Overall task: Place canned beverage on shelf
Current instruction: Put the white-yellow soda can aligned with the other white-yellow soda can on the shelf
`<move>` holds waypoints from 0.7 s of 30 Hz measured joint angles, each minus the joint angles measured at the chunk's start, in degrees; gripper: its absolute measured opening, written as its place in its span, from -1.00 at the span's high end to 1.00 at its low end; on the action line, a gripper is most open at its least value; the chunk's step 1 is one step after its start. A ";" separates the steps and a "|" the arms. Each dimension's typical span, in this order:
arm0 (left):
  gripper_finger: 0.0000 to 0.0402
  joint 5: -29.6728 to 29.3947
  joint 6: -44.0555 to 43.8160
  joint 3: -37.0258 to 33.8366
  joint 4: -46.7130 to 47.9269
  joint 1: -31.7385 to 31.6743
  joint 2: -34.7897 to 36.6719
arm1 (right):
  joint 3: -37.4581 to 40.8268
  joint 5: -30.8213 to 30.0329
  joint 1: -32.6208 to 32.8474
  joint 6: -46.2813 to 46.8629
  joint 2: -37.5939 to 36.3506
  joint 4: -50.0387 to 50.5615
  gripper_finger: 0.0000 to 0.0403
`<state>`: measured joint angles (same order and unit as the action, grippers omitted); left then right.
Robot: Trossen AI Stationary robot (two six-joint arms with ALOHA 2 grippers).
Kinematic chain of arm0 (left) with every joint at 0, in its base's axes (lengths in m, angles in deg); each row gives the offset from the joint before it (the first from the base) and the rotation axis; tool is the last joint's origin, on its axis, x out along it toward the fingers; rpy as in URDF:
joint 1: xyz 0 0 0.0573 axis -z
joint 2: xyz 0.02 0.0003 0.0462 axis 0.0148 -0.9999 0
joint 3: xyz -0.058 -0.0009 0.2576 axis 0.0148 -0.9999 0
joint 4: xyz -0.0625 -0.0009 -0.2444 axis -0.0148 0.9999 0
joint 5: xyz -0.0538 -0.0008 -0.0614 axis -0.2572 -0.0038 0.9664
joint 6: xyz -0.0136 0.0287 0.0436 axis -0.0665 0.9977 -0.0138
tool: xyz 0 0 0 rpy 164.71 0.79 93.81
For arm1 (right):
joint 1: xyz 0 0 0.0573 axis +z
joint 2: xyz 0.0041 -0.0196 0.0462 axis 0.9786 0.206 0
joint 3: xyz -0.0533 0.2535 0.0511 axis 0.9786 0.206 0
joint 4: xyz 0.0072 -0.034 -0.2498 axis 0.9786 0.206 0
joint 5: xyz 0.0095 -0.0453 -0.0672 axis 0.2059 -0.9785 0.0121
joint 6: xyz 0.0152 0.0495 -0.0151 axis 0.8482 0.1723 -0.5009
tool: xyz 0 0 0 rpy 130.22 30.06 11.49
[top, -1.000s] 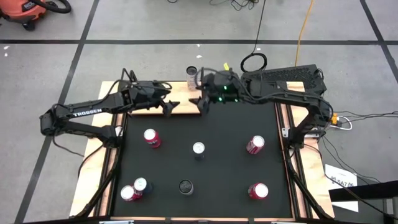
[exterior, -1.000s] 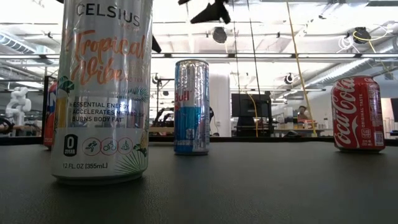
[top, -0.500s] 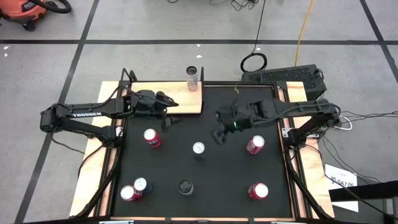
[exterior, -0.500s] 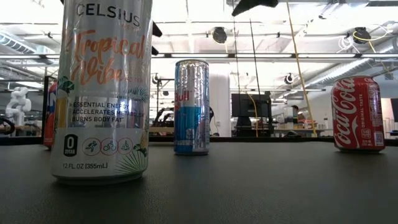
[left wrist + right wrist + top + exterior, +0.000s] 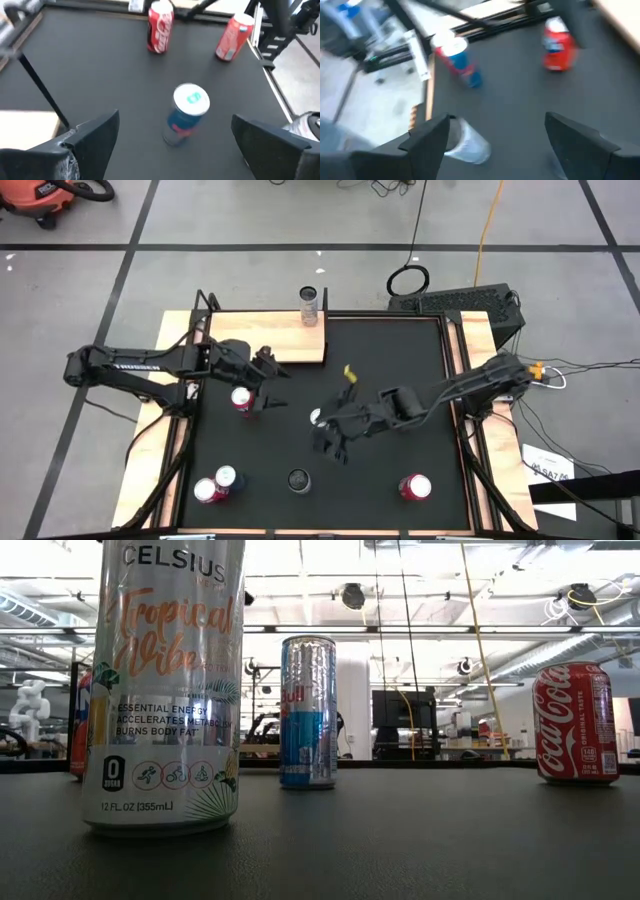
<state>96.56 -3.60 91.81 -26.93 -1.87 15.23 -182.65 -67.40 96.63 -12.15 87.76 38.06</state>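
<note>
The dark-topped can (image 5: 300, 484) (image 5: 471, 145) stands between the pair of cans and the near red can. Next, my right gripper closes around its body.
The shelf (image 5: 262, 338) is a light wooden board at the mat's far left. A silver can (image 5: 309, 304) stands upright on its far right corner. My left gripper (image 5: 268, 386) is open above the mat, just right of a red can (image 5: 240, 399). In its wrist view (image 5: 175, 120) a blue slim can (image 5: 187, 114) stands ahead between the fingers. My right gripper (image 5: 335, 442) is open over the mat's middle, beside that slim can (image 5: 317, 417). In its wrist view (image 5: 497, 122) a pale can (image 5: 466, 143) stands close to one finger.
Other cans stand upright on the black mat (image 5: 440, 360): a dark-topped one (image 5: 298, 478), a red one at the near right (image 5: 415, 486), and a pair at the near left (image 5: 216, 484). The low view shows a tall Celsius can (image 5: 165, 690), the slim can (image 5: 308, 712) and a cola can (image 5: 575, 723).
My right gripper has swung from the shelf's right end toward the table's near edge, to the mat's middle by the slim can. My left gripper has gone from the shelf toward the near edge, to the red can. The silver can stays upright on the shelf.
</note>
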 joint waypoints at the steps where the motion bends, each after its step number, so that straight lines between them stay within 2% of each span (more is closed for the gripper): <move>1: -0.92 -0.58 -1.24 0.00 1.09 0.98 0.22 | 0.00 1.61 -0.08 -0.72 0.89 -0.81 -0.56; 6: -0.92 -6.61 -7.69 0.00 6.59 7.27 1.50 | 0.00 6.04 -0.20 -6.18 5.02 -4.33 -0.56; 12: -0.92 -15.59 -17.82 0.00 7.76 14.66 2.18 | 0.00 9.26 0.79 -13.82 8.56 -10.05 -0.58; 16: -0.92 -17.93 -24.99 0.00 7.94 19.03 2.16 | 0.00 9.28 1.76 -17.32 10.52 -13.64 -0.63; 21: -0.92 -19.64 -28.26 0.00 8.05 23.65 2.16 | 0.00 10.62 2.66 -20.02 12.36 -15.52 -0.70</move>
<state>76.93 -31.86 91.81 -18.88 21.78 17.39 -182.65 -56.78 99.29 -32.17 100.12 22.55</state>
